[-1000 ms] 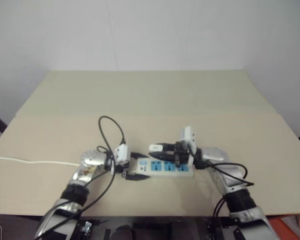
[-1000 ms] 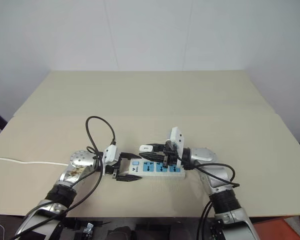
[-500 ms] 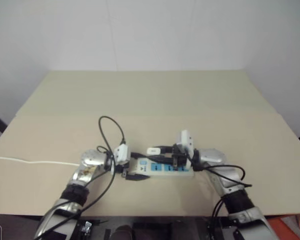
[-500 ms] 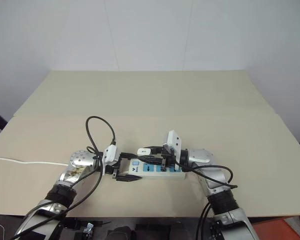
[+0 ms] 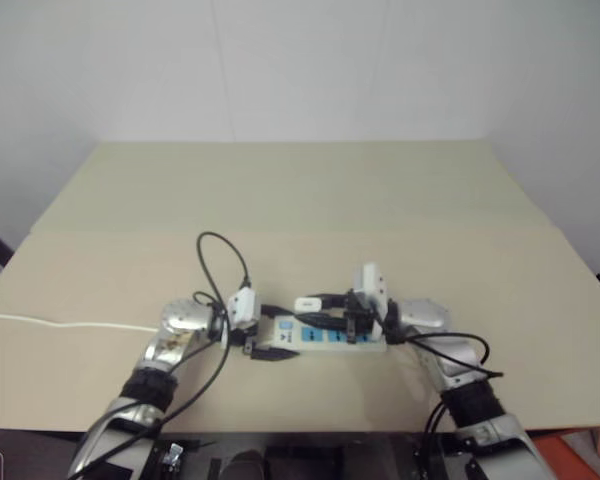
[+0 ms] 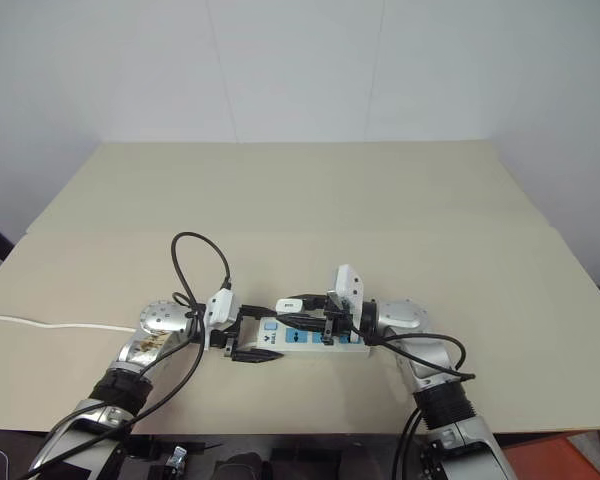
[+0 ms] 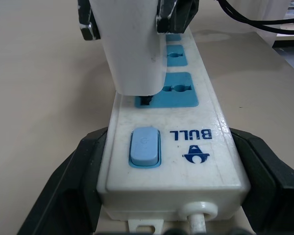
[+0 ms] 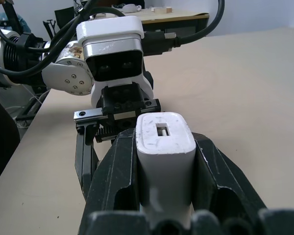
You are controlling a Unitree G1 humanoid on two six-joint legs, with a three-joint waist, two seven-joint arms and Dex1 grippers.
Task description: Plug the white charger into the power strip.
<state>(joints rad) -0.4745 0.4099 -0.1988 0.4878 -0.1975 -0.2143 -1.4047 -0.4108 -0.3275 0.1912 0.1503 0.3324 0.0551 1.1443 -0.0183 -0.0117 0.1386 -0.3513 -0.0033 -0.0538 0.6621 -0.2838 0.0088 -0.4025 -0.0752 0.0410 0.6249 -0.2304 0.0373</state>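
I need to release the white charger in the blue socket (image 5: pixel 311 328) nearest the power strip's switch with my right gripper.
The power strip (image 5: pixel 332 336) lies flat near the table's front edge, showing blue sockets and a blue switch (image 7: pixel 145 146). My left gripper (image 5: pixel 271 332) is shut on its switch end, one black finger (image 7: pixel 71 188) against each long side. The white charger (image 7: pixel 132 46) stands upright over the blue socket nearest the switch, its lower end right at the socket face. My right gripper (image 6: pixel 298 306) reaches in from the right and is shut on the charger (image 8: pixel 164 139), which sits between its two black fingers.
A thin white cord (image 5: pixel 40 322) runs across the beige table (image 5: pixel 300 190) to its left edge. A black cable (image 5: pixel 220 262) loops up above my left wrist. The strip lies close to the table's front edge.
My right wrist has shifted slightly, and the charger now sits a little lower and nearer the strip's switch end. The left gripper and the strip have not moved.
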